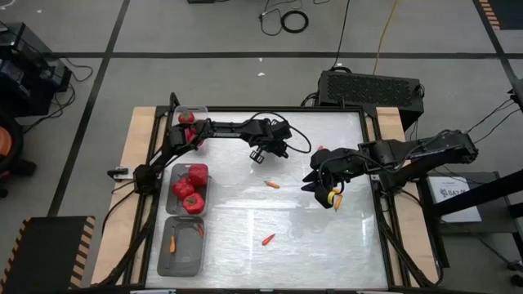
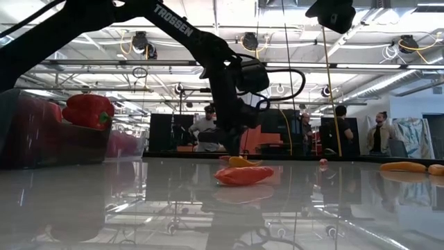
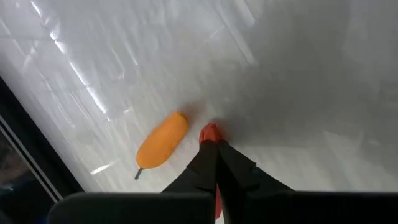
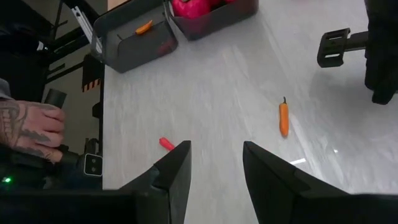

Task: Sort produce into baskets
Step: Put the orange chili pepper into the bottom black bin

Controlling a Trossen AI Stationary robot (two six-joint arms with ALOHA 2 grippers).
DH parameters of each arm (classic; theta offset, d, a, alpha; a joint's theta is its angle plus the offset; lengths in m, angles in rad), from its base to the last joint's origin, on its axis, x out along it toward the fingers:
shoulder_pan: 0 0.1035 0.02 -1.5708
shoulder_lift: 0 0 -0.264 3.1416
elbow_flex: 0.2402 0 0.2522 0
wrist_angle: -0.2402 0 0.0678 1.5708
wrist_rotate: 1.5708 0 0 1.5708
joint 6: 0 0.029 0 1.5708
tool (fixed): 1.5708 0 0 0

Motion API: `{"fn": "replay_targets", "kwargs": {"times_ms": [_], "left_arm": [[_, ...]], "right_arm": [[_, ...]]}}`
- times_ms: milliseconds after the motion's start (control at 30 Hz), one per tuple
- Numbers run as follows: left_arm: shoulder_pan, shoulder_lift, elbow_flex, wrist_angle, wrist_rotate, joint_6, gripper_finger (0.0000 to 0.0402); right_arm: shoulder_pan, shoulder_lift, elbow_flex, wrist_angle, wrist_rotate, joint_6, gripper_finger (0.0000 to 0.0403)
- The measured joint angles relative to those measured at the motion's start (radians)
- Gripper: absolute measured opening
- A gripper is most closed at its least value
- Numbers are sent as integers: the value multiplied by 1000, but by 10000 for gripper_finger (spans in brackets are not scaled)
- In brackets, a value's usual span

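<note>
The left gripper should release the red chili in the near tray [image 1: 187,244] among the other chilies.
My left gripper [image 1: 270,149] hangs over the table's middle far part, shut on a small red chili [image 3: 210,132]. My right gripper [image 4: 214,165] is open and empty right of centre [image 1: 315,178]. An orange chili [image 1: 271,184] and a red chili [image 1: 268,239] lie flat on the table; both show in the right wrist view [image 4: 283,118] [image 4: 166,144]. A thick orange pepper [image 3: 163,140] lies on the table beneath my left gripper. Three trays stand along the left edge, the far one clear and the others grey: the far one [image 1: 199,111] holds red peppers, the middle one [image 1: 204,170] several, the near one [image 1: 167,263] chilies. My left gripper pinches the red chili between its two shut fingers. One red end [image 3: 210,130] sticks out just past the fingertips, and more red shows farther back in the gap. The chili is lifted clear of the table.
A small red item [image 1: 319,149] lies near the right arm. More orange produce [image 2: 402,167] lies at the right in the low view. A person's tattooed hand [image 4: 31,130] is beyond the table's edge. Bare tabletop lies toward the near right [image 1: 327,245].
</note>
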Motion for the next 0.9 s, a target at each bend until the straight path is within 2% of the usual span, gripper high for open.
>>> {"fn": "replay_targets", "kwargs": {"times_ms": [200,367,467,700,800,900], "left_arm": [[-21,-14,-1,-11,10,-78,2],[-45,-102,-1,-80,26,-175,2],[-55,-183,-1,-193,115,-292,1],[-81,-393,0,-463,400,-571,1],[-127,-498,-5,-578,455,-631,1],[-191,-633,-65,-618,469,-710,0]], "right_arm": [[0,0,0,0,0,-13,137],[0,0,0,0,0,-11,137],[0,0,0,5,1,-3,137],[0,0,0,25,7,25,137],[0,0,0,42,7,48,137],[8,0,0,40,7,108,137]]}}
